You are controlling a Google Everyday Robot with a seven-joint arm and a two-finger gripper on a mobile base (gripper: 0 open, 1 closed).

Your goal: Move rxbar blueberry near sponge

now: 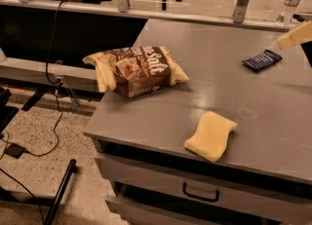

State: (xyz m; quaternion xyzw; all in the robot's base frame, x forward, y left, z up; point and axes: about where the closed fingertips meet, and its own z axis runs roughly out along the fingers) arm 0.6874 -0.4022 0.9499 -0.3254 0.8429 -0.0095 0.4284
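The rxbar blueberry has to move near the sponge, so next my gripper goes down to the middle of the rxbar blueberry [262, 60] and closes there.
The rxbar blueberry [262, 60] is a small dark navy wrapper lying flat on the grey table [161, 117] near its right side. The sponge [210, 136] is pale yellow and lies near the table's front edge, well apart from the bar. My gripper [295, 35] shows only as a pale yellow finger at the right edge of the camera view, just up and right of the bar and not touching it. The rest of the gripper is out of view.
A large brown-and-cream chip bag [135, 70] lies on the table's left part. A water bottle [290, 2] stands at the back right. Drawers [200, 195] sit under the front edge. Cables [29, 146] run over the floor at left.
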